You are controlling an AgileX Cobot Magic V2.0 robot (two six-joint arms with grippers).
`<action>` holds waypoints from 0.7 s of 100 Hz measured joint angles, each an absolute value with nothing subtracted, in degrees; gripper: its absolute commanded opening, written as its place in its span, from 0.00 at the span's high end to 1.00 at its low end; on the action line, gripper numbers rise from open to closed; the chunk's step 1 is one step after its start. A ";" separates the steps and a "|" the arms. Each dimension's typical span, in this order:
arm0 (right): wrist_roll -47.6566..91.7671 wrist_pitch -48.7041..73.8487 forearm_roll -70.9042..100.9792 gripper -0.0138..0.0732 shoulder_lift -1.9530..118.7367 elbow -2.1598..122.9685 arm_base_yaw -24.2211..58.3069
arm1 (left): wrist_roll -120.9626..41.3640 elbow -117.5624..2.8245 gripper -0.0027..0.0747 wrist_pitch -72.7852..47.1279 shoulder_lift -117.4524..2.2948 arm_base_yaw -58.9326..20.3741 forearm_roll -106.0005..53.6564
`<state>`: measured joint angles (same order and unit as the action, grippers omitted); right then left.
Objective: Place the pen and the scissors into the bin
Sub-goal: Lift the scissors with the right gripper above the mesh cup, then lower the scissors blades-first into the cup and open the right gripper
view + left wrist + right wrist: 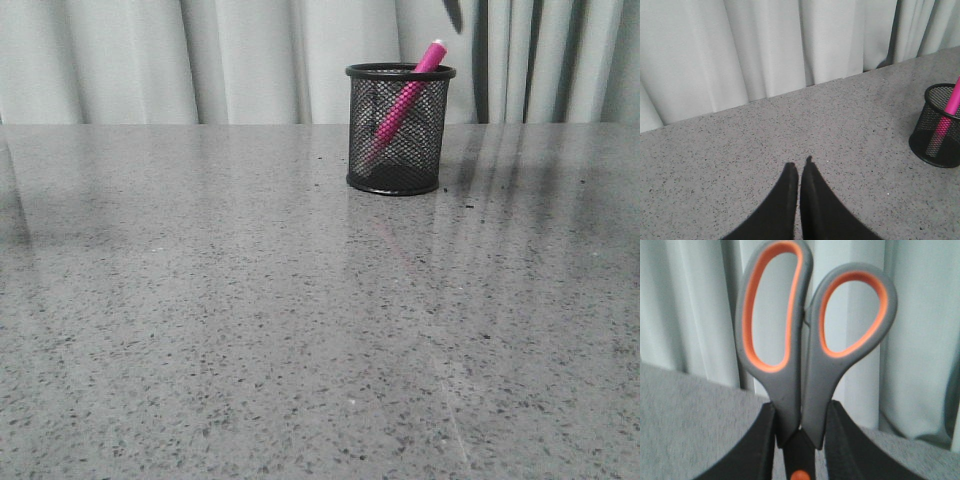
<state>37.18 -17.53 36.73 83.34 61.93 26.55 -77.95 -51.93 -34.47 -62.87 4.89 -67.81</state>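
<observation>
Next, my right gripper drops the scissors, blades down, inside the black mesh bin point(387, 97) next to the magenta pen.
The black mesh bin point(399, 130) stands on the grey table at the back, right of centre, with the magenta pen point(408, 95) leaning inside it, white end up. Bin point(935, 127) and pen point(946, 117) also show in the left wrist view, off to one side of my left gripper point(799, 164), which is shut and empty over bare table. My right gripper point(801, 407) is shut on the scissors point(805, 345), gripping the grey handles just above the orange pivot dot, the orange-lined loops pointing away. The blade tip shows at the top of the front view. Neither arm shows in the front view.
The speckled grey table point(250, 320) runs back to a pale curtain point(200, 55). Small dark specks lie near the bin's base.
</observation>
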 measured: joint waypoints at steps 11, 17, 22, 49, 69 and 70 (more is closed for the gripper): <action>34.66 -20.65 36.84 0.93 86.83 64.61 26.55 | -77.95 -51.93 0.99 -34.37 -62.87 4.89 -67.81; 32.81 -22.01 36.84 0.93 88.59 65.12 26.55 | -77.95 -51.93 0.99 -34.37 -62.87 4.89 -67.81; 31.10 -22.52 36.84 0.93 89.72 65.21 26.55 | -77.95 -51.93 0.99 -34.27 -62.87 4.89 -67.81; 26.26 -22.51 36.94 0.93 94.62 65.21 26.78 | -77.95 -51.93 0.99 -33.83 -62.87 4.89 -67.81; 25.50 -25.53 36.94 0.93 94.72 61.11 27.99 | -77.95 -51.93 0.99 -33.83 -62.87 4.89 -67.81; 25.37 -25.64 36.94 0.93 94.72 60.69 28.09 | -77.95 -51.93 0.99 -33.83 -62.87 4.89 -67.81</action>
